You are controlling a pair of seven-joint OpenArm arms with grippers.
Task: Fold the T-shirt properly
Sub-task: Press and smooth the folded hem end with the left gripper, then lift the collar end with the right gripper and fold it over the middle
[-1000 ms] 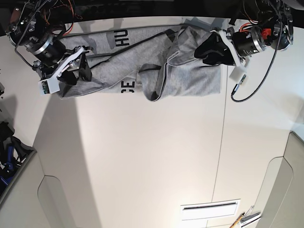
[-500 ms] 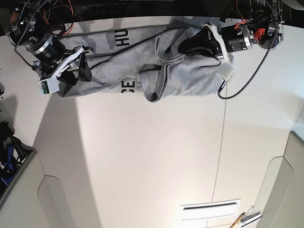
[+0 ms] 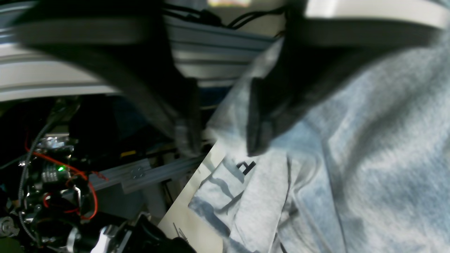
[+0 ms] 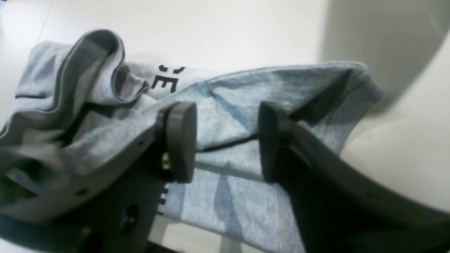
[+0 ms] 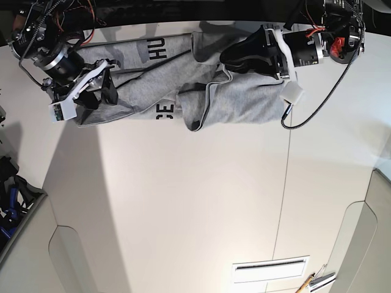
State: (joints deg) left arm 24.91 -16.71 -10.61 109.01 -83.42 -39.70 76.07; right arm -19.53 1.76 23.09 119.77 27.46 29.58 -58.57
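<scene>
Raised folds bunch up the middle of the T-shirt beside my left gripper. My left gripper should close, press on the T-shirt's folded hem end (image 5: 278,94) and smooth it toward the open table.
The heather-grey T-shirt (image 5: 244,101) lies crumpled along the table's far edge, with black letters (image 5: 160,47) showing. My left gripper (image 5: 229,56) is open at a raised fold of the shirt near its middle top; in the blurred left wrist view (image 3: 221,140) cloth (image 3: 369,158) hangs beside its dark fingers (image 3: 267,123). My right gripper (image 5: 105,85) rests over the shirt's left end. In the right wrist view it is open (image 4: 226,140), its pads (image 4: 179,140) apart, with the shirt (image 4: 228,95) lying flat behind them.
The white table (image 5: 195,201) spreads out in front of the shirt. A white block (image 5: 295,93) and a black cable (image 5: 317,104) hang from the left arm. A slot (image 5: 269,268) and tools (image 5: 314,282) lie at the near right. A dark bin (image 5: 12,201) stands at the left edge.
My left gripper has moved leftward along the far edge, pulling a fold of the shirt over towards the middle. The right arm has not moved.
</scene>
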